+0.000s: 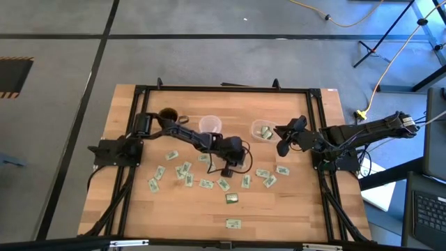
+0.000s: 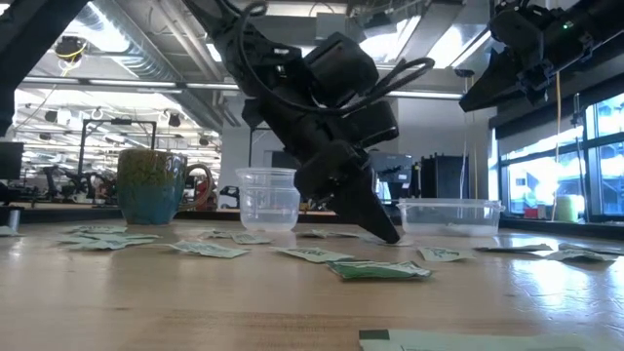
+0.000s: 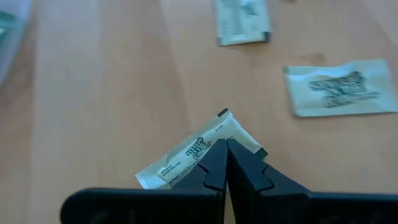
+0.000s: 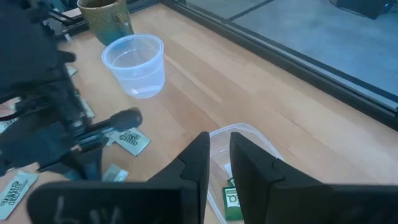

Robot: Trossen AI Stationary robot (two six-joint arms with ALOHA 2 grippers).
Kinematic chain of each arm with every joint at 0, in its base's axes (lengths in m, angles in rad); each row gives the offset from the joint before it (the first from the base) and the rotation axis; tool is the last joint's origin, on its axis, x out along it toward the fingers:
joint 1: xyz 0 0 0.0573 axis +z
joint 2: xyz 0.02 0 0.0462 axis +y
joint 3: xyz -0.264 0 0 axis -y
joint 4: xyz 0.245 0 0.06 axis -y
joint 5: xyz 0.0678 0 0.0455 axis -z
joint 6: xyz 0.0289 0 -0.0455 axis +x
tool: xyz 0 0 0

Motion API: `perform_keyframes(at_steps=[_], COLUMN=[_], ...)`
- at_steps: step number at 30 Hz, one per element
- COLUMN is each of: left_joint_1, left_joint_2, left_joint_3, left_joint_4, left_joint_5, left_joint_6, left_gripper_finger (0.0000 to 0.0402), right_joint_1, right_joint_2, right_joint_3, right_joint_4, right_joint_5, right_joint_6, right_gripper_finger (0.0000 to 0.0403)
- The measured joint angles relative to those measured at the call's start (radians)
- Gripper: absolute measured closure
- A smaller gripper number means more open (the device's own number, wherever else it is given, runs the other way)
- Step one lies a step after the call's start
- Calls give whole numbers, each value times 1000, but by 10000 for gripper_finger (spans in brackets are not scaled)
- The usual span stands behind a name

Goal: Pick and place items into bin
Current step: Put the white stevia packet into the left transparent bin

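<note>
The packet lies flat under the left gripper's shut fingers, so the robot should open them and pinch up a fold at the packet's middle (image 3: 210,142) before lifting.
Several small green-and-white packets (image 1: 206,184) lie flat on the wooden table, and one darker packet (image 1: 232,199) lies nearer the near edge. My left gripper (image 1: 226,167) is down at the table among them, shut on one packet (image 3: 186,160). In the low view its fingertips (image 2: 387,232) reach the tabletop. My right gripper (image 1: 282,146) hangs above the clear bin (image 1: 263,130). It is open by a narrow gap (image 4: 219,152) and holds nothing. A green packet (image 4: 233,199) lies inside the bin. My left gripper has its fingertips (image 3: 217,155) closed together on the packet's long edge (image 3: 208,148), near the middle. The fingers slant down from above. The packet lies flat on the table and sticks out beyond the fingertips. The fingers hide the contact itself.
A clear cup (image 1: 210,125) and a green mug (image 1: 167,115) stand near the table's far edge, left of the bin. More packets (image 1: 269,181) lie right of my left gripper, and one (image 1: 233,224) lies near the near edge. A black frame (image 1: 223,88) borders the table.
</note>
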Motion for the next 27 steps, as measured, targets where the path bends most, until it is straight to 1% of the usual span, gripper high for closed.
perform_keyframes(at_steps=[4,7,13,20,24,27], left_joint_1=[-15,-24,-37,-36,-33,-28], left_joint_2=[0,0,-1,-2,-5,-6], left_joint_3=[-1,-1,-1,-1,2,2], left_joint_4=[-4,-9,-11,-23,-62,-69], left_joint_5=[-15,-49,-83,-83,-74,-60], left_joint_6=[0,14,37,-7,-64,-72], left_gripper_finger=[397,394,359,326,320,323], right_joint_1=[0,0,0,0,0,0], right_joint_2=[0,0,0,0,0,0], right_joint_3=[0,0,0,0,0,0], right_joint_4=[0,0,0,0,0,0], right_joint_5=[0,0,0,0,0,0], right_joint_6=[2,1,2,3,3,3], right_gripper_finger=[336,336,336,336,336,336])
